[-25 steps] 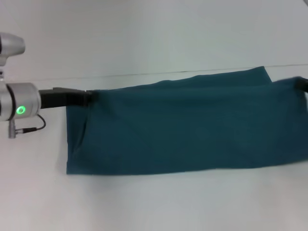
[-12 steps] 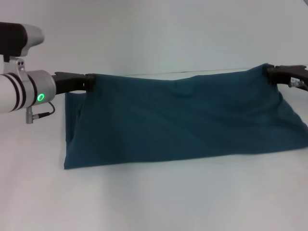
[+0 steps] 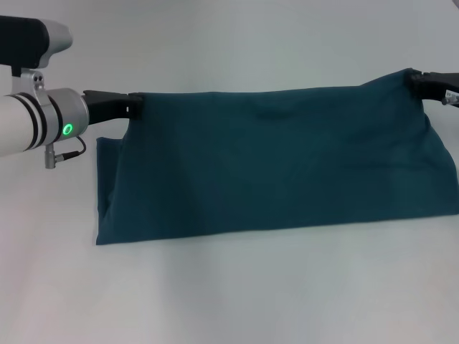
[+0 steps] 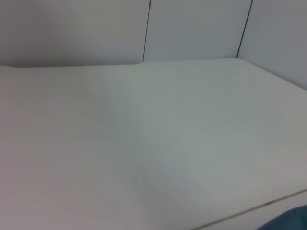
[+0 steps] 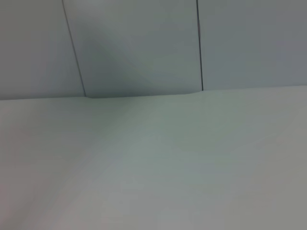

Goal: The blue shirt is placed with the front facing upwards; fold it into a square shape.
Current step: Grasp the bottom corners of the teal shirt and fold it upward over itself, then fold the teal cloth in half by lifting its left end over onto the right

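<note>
Next, I release the blue shirt's corner with my left gripper on the white table [image 3: 153, 120], just past the far edge of the small flap.
The blue shirt [image 3: 272, 165] is a dark teal cloth hanging as a wide sheet, its top edge lifted above the white table and its lower edge resting on the table. No print or collar shows. My left gripper [image 3: 132, 104] is shut on the shirt's upper left corner. My right gripper [image 3: 416, 82] is shut on the upper right corner at the frame's right edge. A sliver of the shirt [image 4: 290, 221] shows in the left wrist view. The right wrist view shows only table and wall.
The white table [image 3: 237, 294] spreads all around the shirt. A panelled wall [image 4: 192, 28] stands behind the table's far edge in the wrist views.
Both grippers have risen and moved away from me, lifting the shirt's top edge. The cloth has stretched taller and flatter between them, and its lower edge stays on the table.
</note>
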Motion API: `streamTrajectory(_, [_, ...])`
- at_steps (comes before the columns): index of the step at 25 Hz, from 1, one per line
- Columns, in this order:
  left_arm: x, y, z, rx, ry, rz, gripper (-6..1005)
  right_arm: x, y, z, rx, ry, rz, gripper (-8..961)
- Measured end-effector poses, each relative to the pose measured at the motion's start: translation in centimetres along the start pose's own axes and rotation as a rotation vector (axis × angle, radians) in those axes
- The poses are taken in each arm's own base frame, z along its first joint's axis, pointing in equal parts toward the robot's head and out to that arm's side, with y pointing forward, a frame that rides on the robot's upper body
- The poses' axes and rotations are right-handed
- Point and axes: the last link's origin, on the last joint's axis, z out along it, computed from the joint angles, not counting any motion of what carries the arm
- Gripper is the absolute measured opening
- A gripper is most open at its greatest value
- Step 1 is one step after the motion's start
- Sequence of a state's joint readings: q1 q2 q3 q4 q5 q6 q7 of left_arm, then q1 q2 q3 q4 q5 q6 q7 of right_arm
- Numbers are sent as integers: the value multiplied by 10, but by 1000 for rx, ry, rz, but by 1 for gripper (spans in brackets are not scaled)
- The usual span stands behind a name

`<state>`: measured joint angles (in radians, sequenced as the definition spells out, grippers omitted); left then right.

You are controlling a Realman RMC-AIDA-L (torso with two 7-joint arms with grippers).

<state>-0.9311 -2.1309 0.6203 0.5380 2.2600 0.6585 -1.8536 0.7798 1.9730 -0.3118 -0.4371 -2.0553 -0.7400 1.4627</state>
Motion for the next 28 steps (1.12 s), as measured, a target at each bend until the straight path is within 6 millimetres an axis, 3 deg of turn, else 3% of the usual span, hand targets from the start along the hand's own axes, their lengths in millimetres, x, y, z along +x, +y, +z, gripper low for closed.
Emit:
streamTrajectory(17, [-2,4,10,86,36,-2,17,-4,-3,6,72,6,-38,11])
streamTrajectory(20, [-2,0,11,119,47,-23,19,-3,-6,7,111,0,-29,96])
streamTrajectory(26, [-1,-8,9,169,65,-44,181,-11,-8,6,128,-39,-18,246])
streamTrajectory(28, [0,-10,8,176,70,-49,332,-15,-10,5,131,-53,-12,290])
